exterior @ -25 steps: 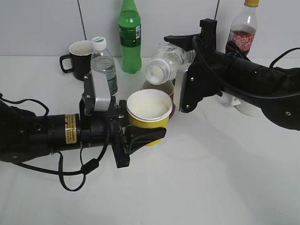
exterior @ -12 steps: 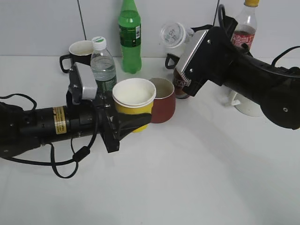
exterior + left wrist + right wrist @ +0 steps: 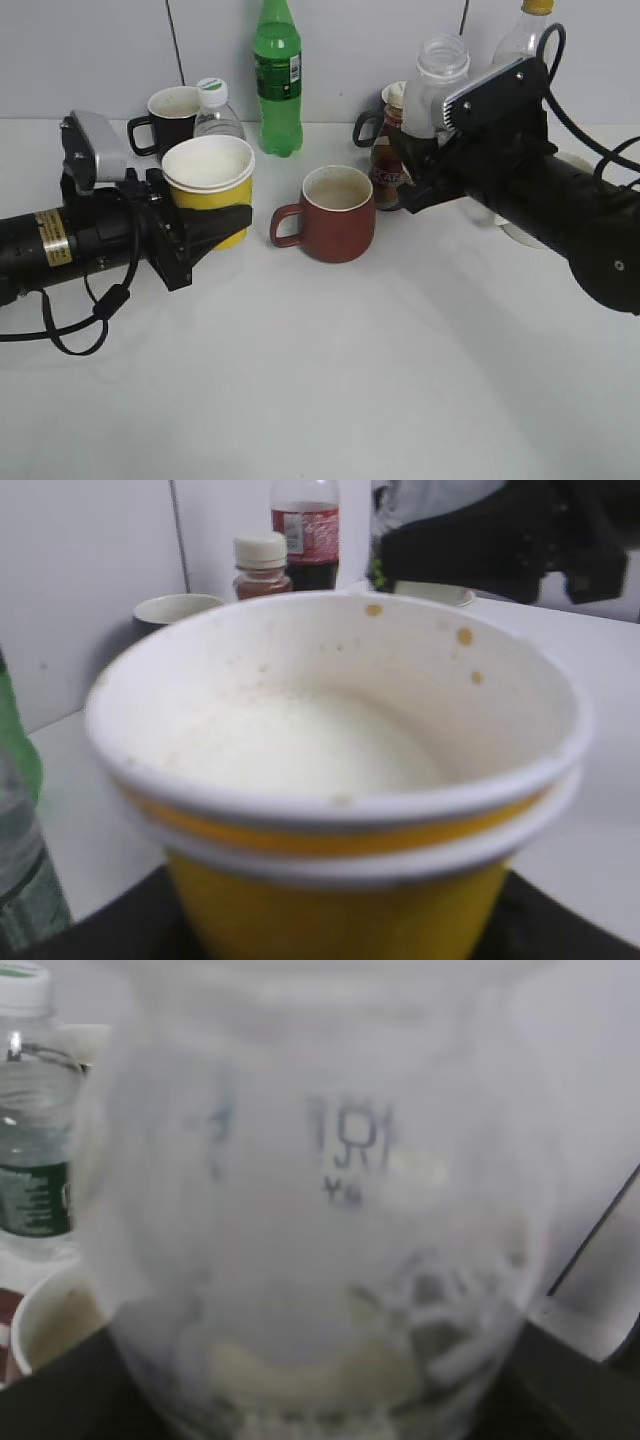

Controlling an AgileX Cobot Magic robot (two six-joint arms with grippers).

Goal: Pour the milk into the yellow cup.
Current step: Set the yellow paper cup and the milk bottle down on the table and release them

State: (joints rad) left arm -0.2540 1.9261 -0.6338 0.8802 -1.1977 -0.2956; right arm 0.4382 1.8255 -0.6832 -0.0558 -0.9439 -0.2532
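Note:
Next, my left gripper sets down and releases the yellow cup on the table (image 3: 203,260) in front of the water bottle.
The yellow cup (image 3: 208,190) has a white rim and white liquid inside. My left gripper (image 3: 195,235) is shut on it and holds it upright at the left, in front of the water bottle. It fills the left wrist view (image 3: 330,780). The milk bottle (image 3: 432,85), clear, capless and nearly drained, stands upright in my right gripper (image 3: 425,160), which is shut on it at the back right. In the right wrist view the milk bottle (image 3: 320,1210) fills the frame, with a little whitish liquid at its bottom.
A dark red mug (image 3: 335,214) stands between the arms. A water bottle (image 3: 218,108), a black mug (image 3: 168,115) and a green bottle (image 3: 277,80) stand behind. A brown coffee bottle (image 3: 388,150) and a cola bottle (image 3: 525,35) are at the back right.
My left gripper has drawn back to the left with the yellow cup. My right gripper has turned the milk bottle from tipped over the cup to upright and moved it right.

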